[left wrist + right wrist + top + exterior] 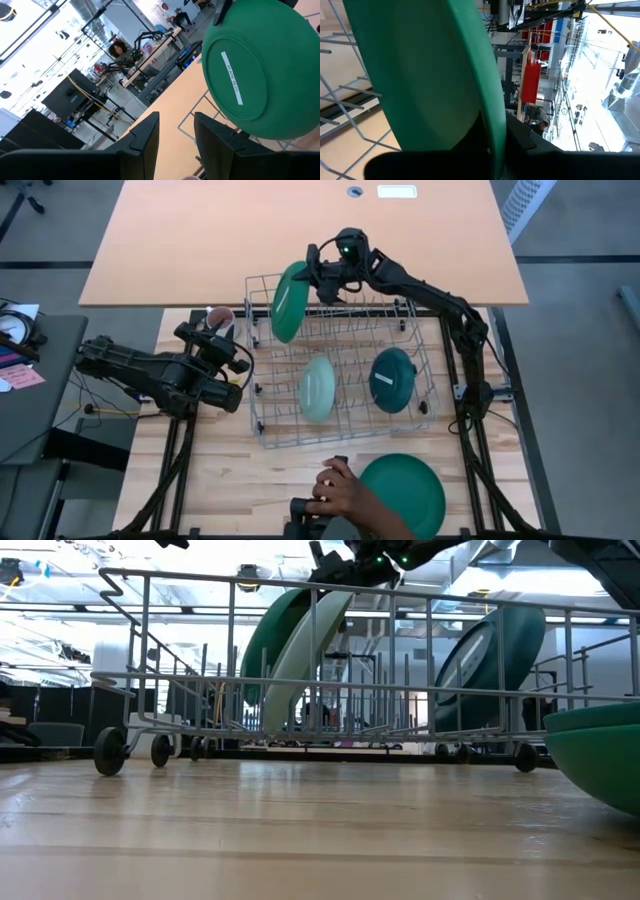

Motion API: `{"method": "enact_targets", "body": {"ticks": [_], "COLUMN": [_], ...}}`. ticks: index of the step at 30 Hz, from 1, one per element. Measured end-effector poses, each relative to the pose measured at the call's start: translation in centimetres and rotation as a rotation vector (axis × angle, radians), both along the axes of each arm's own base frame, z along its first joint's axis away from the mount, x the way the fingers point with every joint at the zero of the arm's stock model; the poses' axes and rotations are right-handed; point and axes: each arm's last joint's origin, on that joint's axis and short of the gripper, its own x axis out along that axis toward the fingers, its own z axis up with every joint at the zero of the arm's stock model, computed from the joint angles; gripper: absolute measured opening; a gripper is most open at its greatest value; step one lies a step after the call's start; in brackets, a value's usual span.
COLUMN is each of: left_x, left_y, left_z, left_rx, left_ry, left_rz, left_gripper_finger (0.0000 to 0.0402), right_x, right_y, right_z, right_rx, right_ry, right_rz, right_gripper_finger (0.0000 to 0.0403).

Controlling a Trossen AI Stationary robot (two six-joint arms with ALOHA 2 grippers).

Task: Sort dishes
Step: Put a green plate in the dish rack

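The large dark green plate is tilted and sits too high in the rack, so my right gripper will open, grab its upper rim (299, 266) again and set it down lower.
A wire dish rack (262, 432) stands mid-table. A pale mint plate (317, 388) and a dark teal plate (392, 380) stand on edge in it. My right gripper (313, 280) is shut on a large dark green plate (288, 302) over the rack's far left corner. The same plate shows beyond my left gripper's fingers (260, 65). Another large green plate (403, 492) lies on the table near its front edge. My left gripper (213, 332) hovers left of the rack, open, with nothing between its fingertips (175, 122). My right gripper pinches the large green plate's rim (492, 125) between its two fingers, on the rim's upper far-right part. The fingers reach in from the table's right, about level. The plate stands on edge, tilted. I cannot tell whether its lower rim (262, 690) touches the rack.
A pinkish-white mug (220, 316) shows just beyond my left gripper, left of the rack. A person's hand (340, 488) rests at the table's near edge beside the lying green plate (600, 760). A tan tabletop (300, 230) lies beyond the far edge.
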Motion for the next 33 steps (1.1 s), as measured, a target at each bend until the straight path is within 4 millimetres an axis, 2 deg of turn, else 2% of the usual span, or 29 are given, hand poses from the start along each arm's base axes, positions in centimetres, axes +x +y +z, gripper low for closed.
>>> {"method": "enact_targets", "body": {"ticks": [9, 16, 23, 33], "left_x": [0.0, 0.0, -0.1, -0.1], "left_y": [0.0, 0.0, 0.0, 0.0], "left_z": [0.0, 0.0, 0.0, 0.0], "left_rx": [0.002, 0.004, 0.006, 0.007], "left_ry": [0.001, 0.002, 0.01, 0.013], "left_rz": [0.0, 0.0, 0.0, 0.0], "left_gripper_finger": [0.0115, 0.0115, 0.0115, 0.0115], "right_x": [0.1, 1.3, 1.5, 1.4], "right_y": [0.2, -0.6, -0.3, -0.3], "right_z": [-0.2, -2.3, -1.9, -2.1], "right_rx": [0.019, 0.036, 0.017, 0.087], "right_ry": [0.003, 0.023, -0.005, 0.007], "right_rz": [0.02, 0.02, 0.027, 0.011], "right_gripper_finger": [0.0019, 0.0038, 0.0042, 0.0043]}}
